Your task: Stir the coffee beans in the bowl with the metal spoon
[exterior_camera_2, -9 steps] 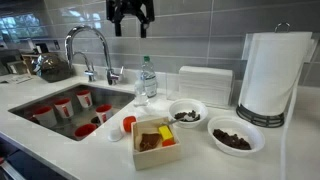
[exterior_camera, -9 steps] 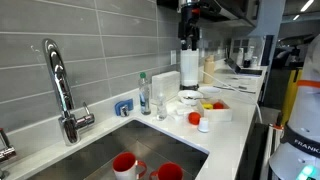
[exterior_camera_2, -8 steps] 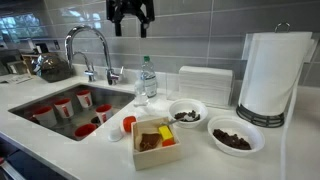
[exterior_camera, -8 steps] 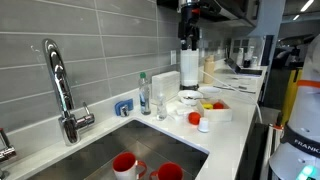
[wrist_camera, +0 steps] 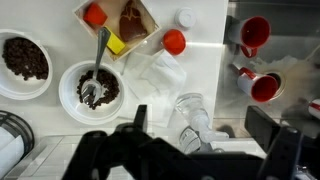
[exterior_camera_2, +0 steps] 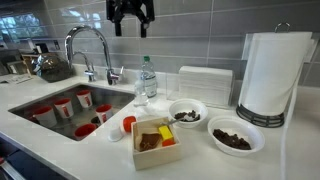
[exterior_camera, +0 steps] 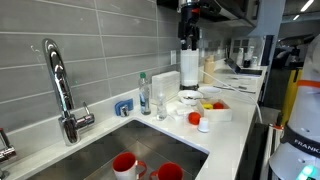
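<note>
The metal spoon is next, so my gripper should go to it and close on the spoon handle's upper end (exterior_camera: pixel 200 96) (wrist_camera: pixel 103 38), beside the light wooden tray.
A white round bowl (wrist_camera: pixel 72 92) holds coffee beans, and a metal spoon (wrist_camera: pixel 99 55) rests in it with its handle leaning over the rim toward the tray. The same bowl (exterior_camera_2: pixel 187 106) stands on the counter in an exterior view. A second white bowl (exterior_camera_2: pixel 237 146) with beans stands beside it and also shows in the wrist view (wrist_camera: pixel 8 78). My gripper (wrist_camera: pixel 200 125) is open and empty. It hangs high above the counter, over the water bottle, well away from the spoon, in both exterior views (exterior_camera_2: pixel 131 25) (exterior_camera: pixel 188 40).
A light wooden rectangular tray (exterior_camera_2: pixel 152 157) holds yellow and brown items, with red-capped pieces (exterior_camera_2: pixel 128 123) beside it. A water bottle (exterior_camera_2: pixel 147 78), a faucet (exterior_camera_2: pixel 90 45), a sink with red mugs (exterior_camera_2: pixel 62 106), a paper towel roll (exterior_camera_2: pixel 268 75) and a white napkin box (exterior_camera_2: pixel 205 85) surround the bowls.
</note>
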Motion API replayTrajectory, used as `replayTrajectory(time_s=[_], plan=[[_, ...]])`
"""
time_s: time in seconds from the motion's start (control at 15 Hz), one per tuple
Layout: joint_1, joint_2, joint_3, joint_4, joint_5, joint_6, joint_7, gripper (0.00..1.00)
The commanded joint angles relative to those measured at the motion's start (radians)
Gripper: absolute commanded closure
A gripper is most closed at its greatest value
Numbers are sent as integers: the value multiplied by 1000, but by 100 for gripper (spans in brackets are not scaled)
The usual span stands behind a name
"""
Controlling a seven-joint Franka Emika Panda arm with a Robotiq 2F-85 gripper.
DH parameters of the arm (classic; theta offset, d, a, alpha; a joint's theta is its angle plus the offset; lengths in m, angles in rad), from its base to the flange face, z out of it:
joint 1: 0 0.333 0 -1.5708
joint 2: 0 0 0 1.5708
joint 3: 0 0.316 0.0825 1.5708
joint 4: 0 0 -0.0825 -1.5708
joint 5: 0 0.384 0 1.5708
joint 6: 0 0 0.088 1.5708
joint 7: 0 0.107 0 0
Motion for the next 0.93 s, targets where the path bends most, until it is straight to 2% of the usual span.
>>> replayTrajectory(time_s=[0.0, 0.53, 0.6, 0.67, 0.87], plan=[[-11, 1, 10, 2, 5, -2, -4, 0], [-11, 1, 10, 2, 5, -2, -4, 0], [-18, -8, 23, -13, -6, 11, 37, 0], [-38, -41, 63, -53, -47, 27, 140, 0], [-62, -92, 136, -141, -114, 58, 331, 0]])
